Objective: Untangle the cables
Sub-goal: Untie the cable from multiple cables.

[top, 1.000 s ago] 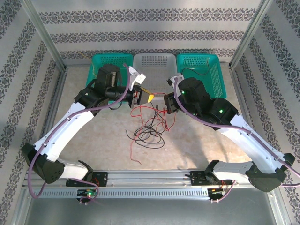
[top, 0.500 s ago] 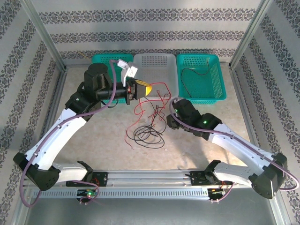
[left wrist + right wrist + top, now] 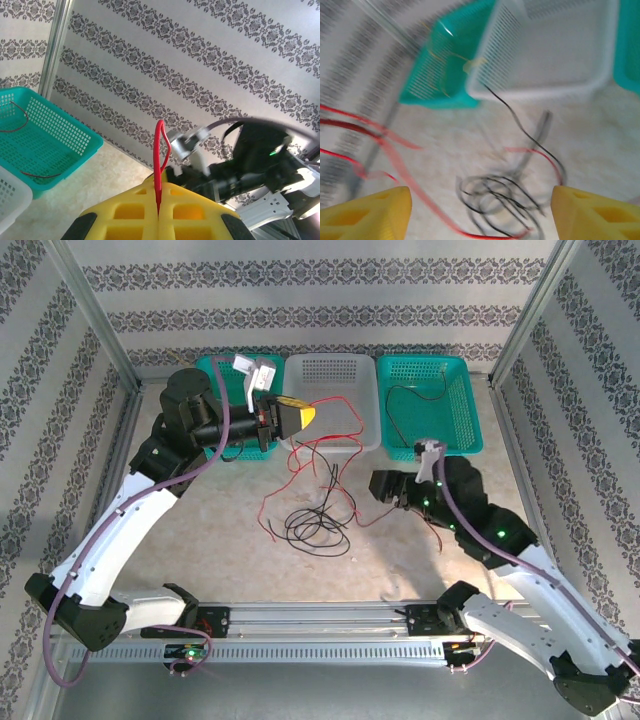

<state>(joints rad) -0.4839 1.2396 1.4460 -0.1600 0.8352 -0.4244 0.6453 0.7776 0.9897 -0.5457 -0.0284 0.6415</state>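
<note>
Red strands of cable cross and hang together below my left gripper, so next my right gripper reaches up, grabs a hanging piece of cable [image 3: 356, 448] and pulls it clear.
The cables lie as a tangle [image 3: 315, 520] of black and red wire in the middle of the table. One red cable [image 3: 300, 465] rises from it to my left gripper [image 3: 297, 418], which is held high in front of the baskets. In the left wrist view the yellow fingers [image 3: 125, 215] are pressed together, and my left gripper [image 3: 159, 190] is shut on that red cable [image 3: 159, 150]. My right gripper [image 3: 375, 487] hangs low, just right of the tangle. Its yellow fingertips [image 3: 370, 210] stand far apart, so my right gripper [image 3: 480, 215] is open, with the black loops [image 3: 505, 195] on the table beyond.
Three baskets line the back: a teal one [image 3: 212, 375] on the left, a white one [image 3: 330, 390] in the middle and a teal one [image 3: 435, 400] on the right with a thin cable in it. Metal frame posts stand at both sides.
My right gripper has opened, let go of the cables and pulled back to the right and nearer. My left gripper has lifted the red cable up and back to the left.
</note>
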